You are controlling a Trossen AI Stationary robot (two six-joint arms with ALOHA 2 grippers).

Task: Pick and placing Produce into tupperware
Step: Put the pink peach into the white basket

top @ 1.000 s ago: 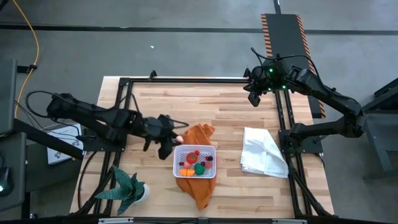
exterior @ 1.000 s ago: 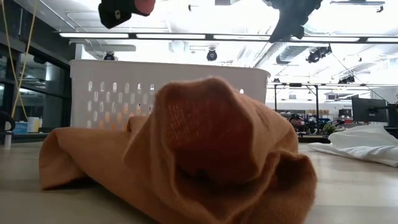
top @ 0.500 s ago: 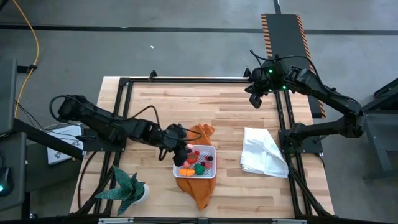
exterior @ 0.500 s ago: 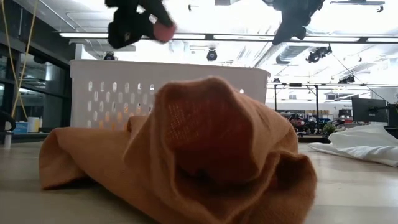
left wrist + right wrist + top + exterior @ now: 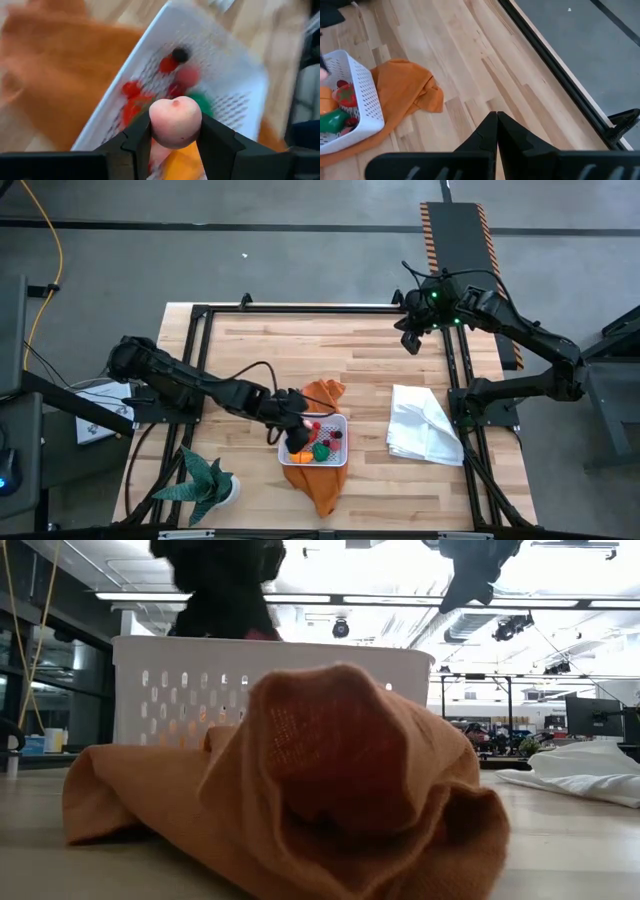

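Observation:
My left gripper is to put the pink fruit, now held over the tupperware, in the white tupperware. It will let go of it there, between the green and orange produce (image 5: 310,449) (image 5: 184,134).
The white tupperware (image 5: 343,442) sits on an orange cloth (image 5: 318,488) near the table's middle. It holds several toy produce pieces (image 5: 167,64), red, green, orange and dark. My left gripper (image 5: 294,430) hangs over the tupperware's left part, shut on a pink peach-like fruit (image 5: 175,121). In the low view the left gripper (image 5: 222,590) shows dark just above the container's wall (image 5: 180,690). My right gripper (image 5: 409,342) waits shut, high over the far right of the table, with nothing between its fingers (image 5: 490,131). My left gripper pinches the pink fruit by its two opposite sides (image 5: 155,131) between its two fingers (image 5: 136,142). The fingers slant down from the table's left. The fruit hangs lifted clear, above the produce in the tupperware.
A crumpled white cloth (image 5: 422,435) lies at the right, and a green spiky potted plant (image 5: 206,484) stands at the near left. A black frame rail (image 5: 300,308) runs around the table. Bare wood (image 5: 340,355) lies between the tupperware and the far edge.
My left gripper has gone down and toward the table's right edge, carrying the pink fruit from beside the tupperware to over its left part. It has rolled a little and stayed shut on the fruit.

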